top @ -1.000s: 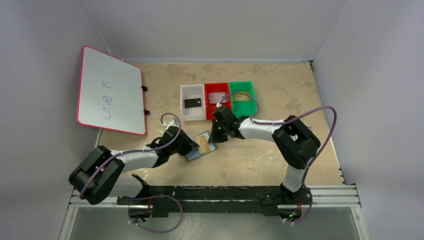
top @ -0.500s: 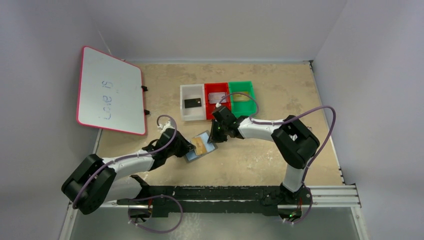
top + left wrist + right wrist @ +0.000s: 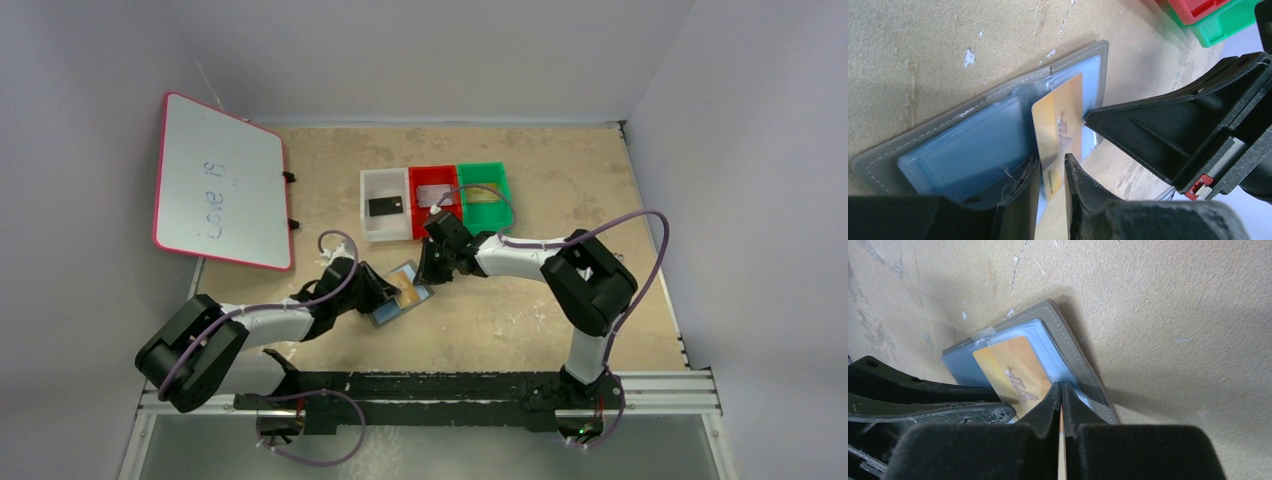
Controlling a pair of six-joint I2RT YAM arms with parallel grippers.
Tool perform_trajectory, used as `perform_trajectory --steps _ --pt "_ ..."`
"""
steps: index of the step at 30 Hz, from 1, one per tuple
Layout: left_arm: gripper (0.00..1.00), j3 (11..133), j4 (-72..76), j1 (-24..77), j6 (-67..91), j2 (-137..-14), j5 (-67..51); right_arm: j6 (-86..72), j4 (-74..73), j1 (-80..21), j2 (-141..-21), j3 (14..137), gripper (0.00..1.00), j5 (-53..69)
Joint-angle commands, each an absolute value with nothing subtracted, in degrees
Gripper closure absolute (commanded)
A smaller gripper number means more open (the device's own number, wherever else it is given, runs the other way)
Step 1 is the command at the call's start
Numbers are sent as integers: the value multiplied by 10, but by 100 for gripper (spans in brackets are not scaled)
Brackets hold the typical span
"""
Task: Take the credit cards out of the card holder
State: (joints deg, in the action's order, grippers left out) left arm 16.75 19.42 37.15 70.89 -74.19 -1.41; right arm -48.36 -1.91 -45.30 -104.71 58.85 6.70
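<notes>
I have the gold card's raised edge (image 3: 1040, 135) between the open fingers of my left gripper, so it should close and grab that edge before pulling while my right gripper pins the card holder's pocket.
The grey card holder (image 3: 385, 312) lies open on the table, bluish pockets up (image 3: 963, 150). A gold credit card (image 3: 1060, 120) sticks partway out of one pocket (image 3: 1008, 367). My left gripper (image 3: 1050, 160) is open by a narrow gap, its fingers on either side of the card's near corner without clamping it. My right gripper (image 3: 1061, 386) is shut, its tips down on the holder's pocket beside the gold card (image 3: 428, 275). A black card (image 3: 385, 206) lies in the white tray and a silvery card (image 3: 433, 193) in the red tray.
White (image 3: 368, 205), red (image 3: 417, 185) and green (image 3: 503, 190) trays stand side by side just behind the holder; something flat and tan lies in the green one. A pink-rimmed whiteboard (image 3: 220, 180) leans at the back left. Both grippers crowd the holder from opposite sides.
The left arm's elbow swung out to the left and came back, while its gripper stayed at the holder and its jaws parted slightly. The right arm has barely moved.
</notes>
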Motion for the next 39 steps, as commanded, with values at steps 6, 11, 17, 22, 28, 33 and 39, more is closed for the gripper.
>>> perform_trajectory --steps 6,11,17,22,28,33,39 --pt "85 161 206 371 717 -752 -16 -470 -65 -455 -1080 570 99 43" --pt "96 160 150 371 702 -717 5 -474 -67 -455 -1081 572 99 39" --pt "100 157 94 371 689 -678 32 -477 -73 -455 -1084 577 99 29" --pt "100 159 53 371 676 -639 39 -479 -78 -455 -1083 580 99 23" --pt "100 185 -22 371 644 -578 70 -467 -69 -455 -1065 581 99 23" --pt "100 217 -72 371 609 -566 94 -453 -64 -455 -1048 586 98 16" --pt "100 242 -74 372 579 -574 80 -440 -62 -456 -1017 601 95 -6"
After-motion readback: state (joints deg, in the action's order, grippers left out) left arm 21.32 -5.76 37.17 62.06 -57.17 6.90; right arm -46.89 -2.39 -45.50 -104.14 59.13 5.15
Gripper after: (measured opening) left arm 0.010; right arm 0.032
